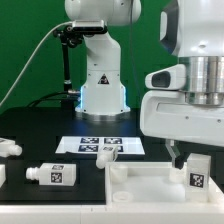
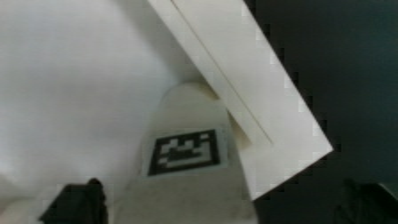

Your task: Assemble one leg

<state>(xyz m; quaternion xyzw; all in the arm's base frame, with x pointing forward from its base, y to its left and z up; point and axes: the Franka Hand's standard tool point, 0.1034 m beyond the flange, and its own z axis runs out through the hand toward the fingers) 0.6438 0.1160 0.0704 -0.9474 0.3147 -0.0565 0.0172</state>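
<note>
The leg stands at the tray's corner, off-centre within the robot's spread fingers, so the gripper needs to center, lower and close around the leg's upper end (image 1: 199, 160) before turning it.
My gripper (image 1: 196, 166) is open around one leg (image 1: 198, 178), a stubby white peg with a black-and-white tag. The leg is upright over the near corner, on the exterior view's right, of the large white tray-shaped part (image 1: 140, 186). In the wrist view the leg (image 2: 187, 150) runs between my dark fingers (image 2: 71, 205). My gripper (image 2: 214, 208) hangs over the tray's flat white face (image 2: 71, 80), beside its raised rim (image 2: 240, 90). The leg touches the tray.
Another leg (image 1: 52, 175) lies on the black table at the exterior view's left. Two more legs (image 1: 9, 147) show at the left edge. The marker board (image 1: 100, 145) lies behind the tray. The robot base (image 1: 100, 85) stands at the back.
</note>
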